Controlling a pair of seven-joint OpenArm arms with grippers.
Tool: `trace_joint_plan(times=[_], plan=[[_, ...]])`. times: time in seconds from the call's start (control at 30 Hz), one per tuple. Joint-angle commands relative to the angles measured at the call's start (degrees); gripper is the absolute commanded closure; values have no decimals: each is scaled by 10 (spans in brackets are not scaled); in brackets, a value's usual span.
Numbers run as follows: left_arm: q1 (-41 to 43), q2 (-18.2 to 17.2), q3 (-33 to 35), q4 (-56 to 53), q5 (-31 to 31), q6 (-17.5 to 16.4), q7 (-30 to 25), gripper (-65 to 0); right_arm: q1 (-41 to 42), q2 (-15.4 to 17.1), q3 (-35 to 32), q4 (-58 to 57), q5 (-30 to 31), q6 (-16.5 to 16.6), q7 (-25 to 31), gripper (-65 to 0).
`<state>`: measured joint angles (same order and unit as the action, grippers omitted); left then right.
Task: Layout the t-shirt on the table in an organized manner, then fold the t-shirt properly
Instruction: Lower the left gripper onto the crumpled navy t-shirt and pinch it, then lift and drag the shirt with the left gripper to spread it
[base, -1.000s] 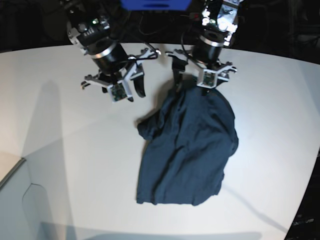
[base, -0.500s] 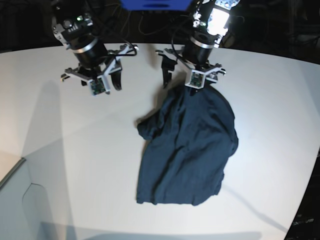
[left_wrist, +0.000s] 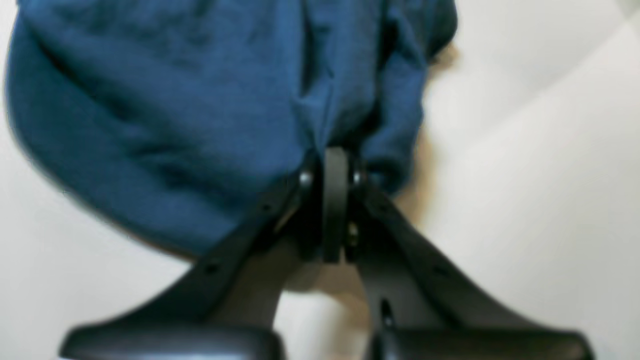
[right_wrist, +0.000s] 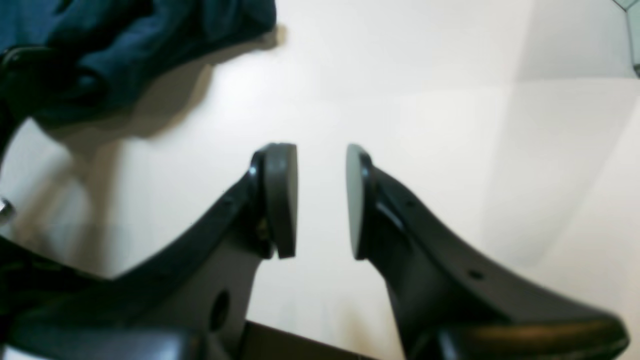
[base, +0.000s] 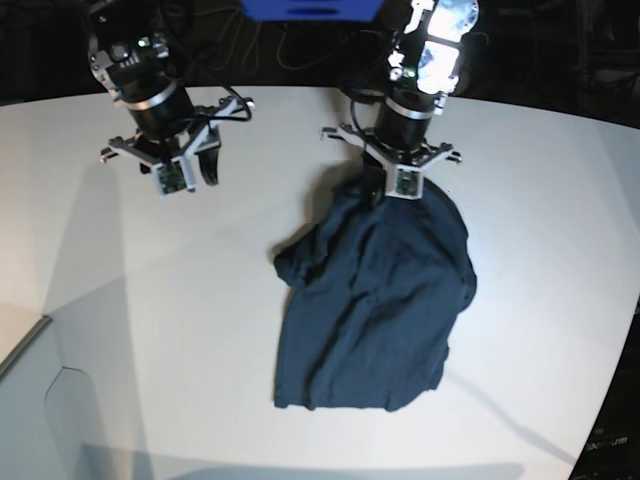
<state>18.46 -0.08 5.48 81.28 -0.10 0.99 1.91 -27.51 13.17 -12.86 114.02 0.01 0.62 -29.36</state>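
Observation:
My left gripper is going to let go of the dark navy t-shirt so that it rests on the table (base: 290, 267) (left_wrist: 439, 33) around the t-shirt's crumpled bump nearest my right gripper.
The dark navy t-shirt (base: 380, 300) lies crumpled in a rough oval on the white table (base: 150, 300), right of the middle. At its far edge my left gripper (base: 378, 192) is shut on a pinch of the cloth. In the left wrist view the fingertips (left_wrist: 335, 165) meet with folds of the t-shirt (left_wrist: 175, 100) bunched around them. My right gripper (base: 195, 175) hangs open over bare table, well to the left of the shirt. Its pads (right_wrist: 280, 200) stand apart with nothing between them, and a corner of the t-shirt (right_wrist: 125, 30) shows at the upper left.
The table's curved far edge runs behind both arms, with dark clutter and cables beyond it. A blue object (base: 310, 8) sits at the top centre. At the lower left the tabletop ends at a grey panel (base: 30, 420).
My left gripper has come down and shut on the shirt's far edge. The right arm has drawn away to the left and back, still open.

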Motion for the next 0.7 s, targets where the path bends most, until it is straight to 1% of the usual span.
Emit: trace_joint_plan(times=[0.0, 0.03, 0.17, 0.23, 0.37, 0.43, 0.6, 0.67], plan=[[4, -4, -27, 18, 1, 11, -14, -25, 0, 1, 3, 11, -1, 1, 13, -167], [5, -4, -46, 25, 1, 10, -14, -3, 2, 1, 3, 10, -1, 1, 13, -167], [2, -5, -124, 48, 1, 8, -14, -3, 6, -2, 2, 10, -1, 1, 13, -167], [-3, -13, -154, 53, 1, 8, -14, -2, 16, -2, -1, 10, -1, 1, 13, -167], [-17, -30, -168, 55, 1, 8, -14, -2, 26, -19, -2, 6, -1, 1, 12, -167], [-18, -36, -168, 55, 1, 8, -14, -2, 33, -20, -2, 4, -1, 1, 11, -167], [-13, -31, -162, 57, 1, 8, -14, -2, 37, -28, -2, -1, -1, 1, 9, -168], [0, -29, -159, 84, 1, 8, -14, -2, 37, -30, -2, -1, -1, 1, 9, -168]])
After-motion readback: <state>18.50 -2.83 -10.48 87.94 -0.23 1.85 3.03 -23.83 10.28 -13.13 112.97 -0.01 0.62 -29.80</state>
